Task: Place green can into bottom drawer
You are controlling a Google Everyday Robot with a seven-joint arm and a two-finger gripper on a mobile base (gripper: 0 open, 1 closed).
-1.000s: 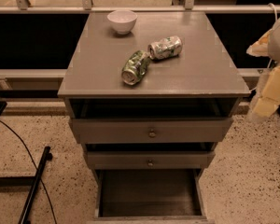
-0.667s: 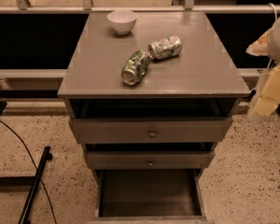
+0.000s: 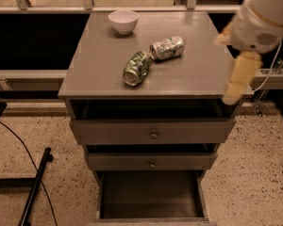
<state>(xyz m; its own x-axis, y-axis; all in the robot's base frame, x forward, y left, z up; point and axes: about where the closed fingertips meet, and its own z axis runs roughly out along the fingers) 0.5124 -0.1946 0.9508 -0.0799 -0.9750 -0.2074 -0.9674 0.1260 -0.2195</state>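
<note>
Next, I close my gripper around the middle of the green can [image 3: 137,67], the one in front of the paler can, and leave its silver top clear.
The green can [image 3: 137,67] lies on its side near the middle of the grey cabinet's top [image 3: 99,55], dented, silver top toward the front. A paler dented can [image 3: 167,47] lies just behind it to the right. The bottom drawer [image 3: 151,194] is pulled open and its dark inside shows nothing in it. My gripper [image 3: 237,81] hangs from the white arm [image 3: 262,18] over the cabinet's right front edge, well right of the green can and holding nothing I can see.
A white bowl [image 3: 123,21] stands at the back of the cabinet top. The two upper drawers [image 3: 153,133] with round knobs stand slightly open. A black stand and cable [image 3: 35,187] lie on the speckled floor at left. A metal rail [image 3: 132,7] runs behind.
My arm and gripper have moved left, from beside the cabinet's right side to over its right front edge. The cans, bowl and drawers have not moved.
</note>
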